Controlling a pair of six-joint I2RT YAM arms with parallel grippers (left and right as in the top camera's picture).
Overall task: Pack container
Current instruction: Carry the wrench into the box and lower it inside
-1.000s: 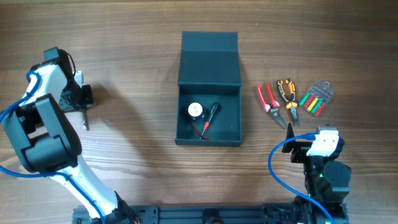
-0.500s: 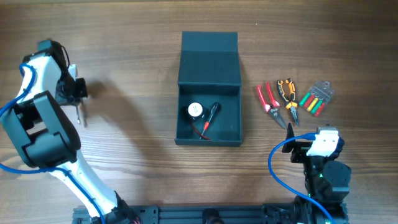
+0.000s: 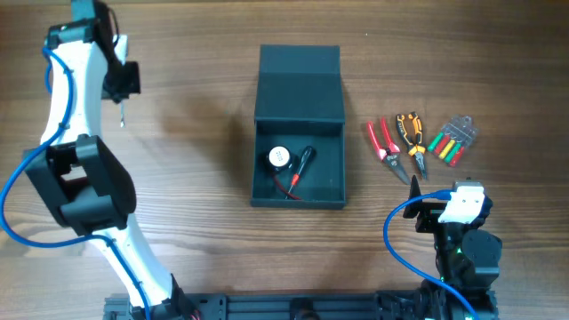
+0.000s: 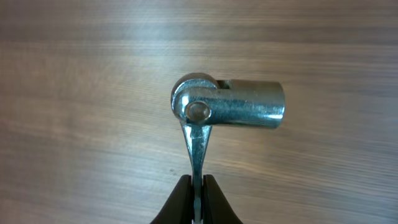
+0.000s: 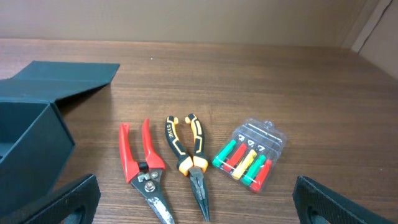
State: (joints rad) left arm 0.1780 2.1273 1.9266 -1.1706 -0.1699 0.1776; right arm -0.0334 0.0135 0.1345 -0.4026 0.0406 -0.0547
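My left gripper will let go of the metal socket wrench on the bottom of the container, where I will leave it close beside the black tool [image 3: 308, 172].
The dark teal-grey container [image 3: 299, 160] stands open mid-table, its lid [image 3: 300, 84] laid back; it also shows in the right wrist view [image 5: 28, 134]. Inside lie a white round object [image 3: 279, 158] and a black tool with a red wire [image 3: 300, 167]. My left gripper [image 4: 196, 202] is shut on the flat handle of a metal socket wrench [image 4: 230, 106], held above the table at the far left [image 3: 120, 89]. My right gripper [image 5: 196, 199] is open and empty, near the front right [image 3: 455, 206].
Right of the container lie red-handled snips [image 3: 380, 140] [image 5: 143, 168], orange-black needle-nose pliers [image 3: 412, 142] [image 5: 189, 162] and a clear case of coloured bits [image 3: 452, 140] [image 5: 249, 155]. The wooden table surrounds them.
My left arm has swung toward the back of the table, carrying the wrench with it. The right arm has not moved.
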